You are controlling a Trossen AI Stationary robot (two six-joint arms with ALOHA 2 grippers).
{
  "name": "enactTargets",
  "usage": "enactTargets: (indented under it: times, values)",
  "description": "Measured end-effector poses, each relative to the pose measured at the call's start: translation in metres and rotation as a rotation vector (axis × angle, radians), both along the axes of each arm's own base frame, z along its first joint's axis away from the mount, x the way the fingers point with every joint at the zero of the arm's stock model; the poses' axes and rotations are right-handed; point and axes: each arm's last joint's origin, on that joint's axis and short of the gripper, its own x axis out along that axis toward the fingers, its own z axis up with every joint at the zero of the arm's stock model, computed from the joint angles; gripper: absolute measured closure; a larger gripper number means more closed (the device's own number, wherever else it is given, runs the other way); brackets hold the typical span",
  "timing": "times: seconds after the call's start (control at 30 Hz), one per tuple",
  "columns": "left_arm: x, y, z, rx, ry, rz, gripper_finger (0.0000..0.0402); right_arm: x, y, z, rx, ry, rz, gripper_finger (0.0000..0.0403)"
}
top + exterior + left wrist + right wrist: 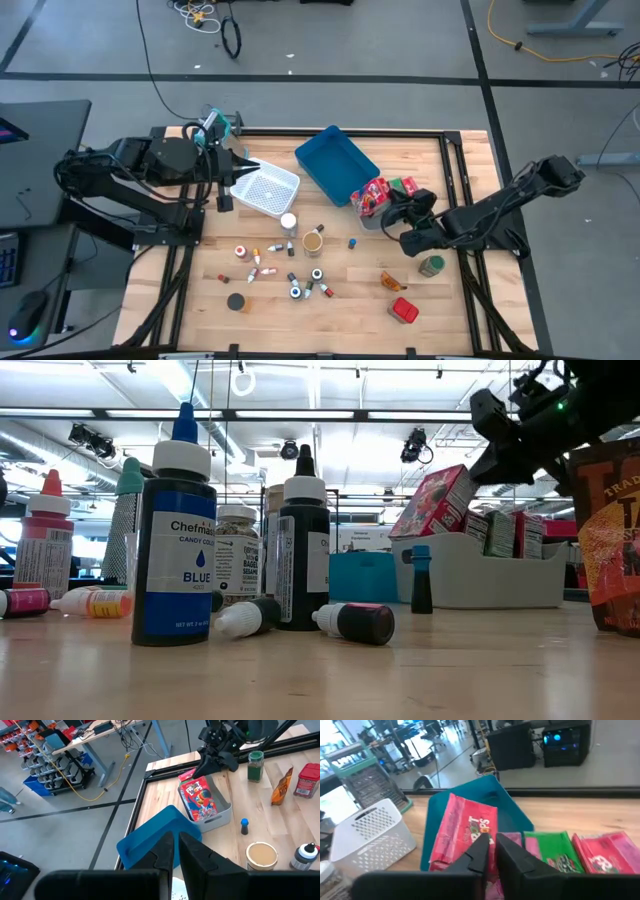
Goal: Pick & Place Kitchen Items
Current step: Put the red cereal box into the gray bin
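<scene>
I see the red packet leaning over the grey bin's rim by my right gripper's closed fingers, so next I lift, open, and grab its top edge (pixel 449 475) to stand it upright.
The grey bin (pixel 362 213) on the table's right half holds a red cereal packet (pixel 462 837), leaning, with pink and green packets (pixel 555 850) beside it. My right gripper (pixel 491 845) is shut and hangs just over the red packet's top edge (pixel 189 774). My left gripper (pixel 176 845) is shut and hovers at the white mesh basket (pixel 265 190), far left. Small bottles (pixel 270 262), a tan-lidded jar (pixel 313 241), a green-capped jar (pixel 431 265), an orange packet (pixel 392 282) and a red tin (pixel 404 311) rest on the table. My right gripper's shut fingers (pixel 207 765) come down slanting from the table's right side to the red packet's top edge. Whether they touch it I cannot tell. The packet stands tilted in the bin. My left gripper touches nothing.
The blue tray (pixel 335 165) lies tilted between the basket and the bin, near the far edge. In the low view a tall blue colouring bottle (pixel 175 550) and a black one (pixel 303 550) stand among bottles lying on their sides. Bare wood shows along the near edge.
</scene>
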Motion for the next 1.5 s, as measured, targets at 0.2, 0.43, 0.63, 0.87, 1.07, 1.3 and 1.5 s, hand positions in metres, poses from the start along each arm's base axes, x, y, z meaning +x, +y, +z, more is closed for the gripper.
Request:
enactTargets:
  times: [0.2,0.43,0.63,0.87,1.07,1.3,1.5]
  values:
    - [0.0,0.0,0.0,0.0,0.0,0.0,0.0368,0.001,0.0,0.017,-0.042,-0.012,0.045,0.0393]
    - [0.0,0.0,0.0,-0.001,0.004,-0.002,0.0368,0.004,0.001,0.037,-0.111,-0.017,0.101,0.0395]
    - [0.0,0.0,-0.001,-0.004,0.005,-0.002,0.0368,0.01,0.005,0.042,-0.129,0.022,0.235,0.0365]
    - [0.0,0.0,-0.001,-0.015,0.0,0.003,0.0368,0.013,0.005,0.037,-0.178,0.074,0.202,0.0284]
    - [0.004,-0.001,-0.022,-0.028,0.021,0.018,0.0368,0.025,0.003,0.02,-0.205,0.188,0.221,0.0225]
    - [-0.003,-0.001,-0.059,-0.049,-0.12,0.025,0.0368,0.027,-0.001,0.017,-0.219,0.214,0.193,0.0238]
    - [-0.02,0.001,-0.098,-0.075,-0.305,0.019,0.0368,0.027,-0.005,0.015,-0.211,0.237,0.2,0.0321]
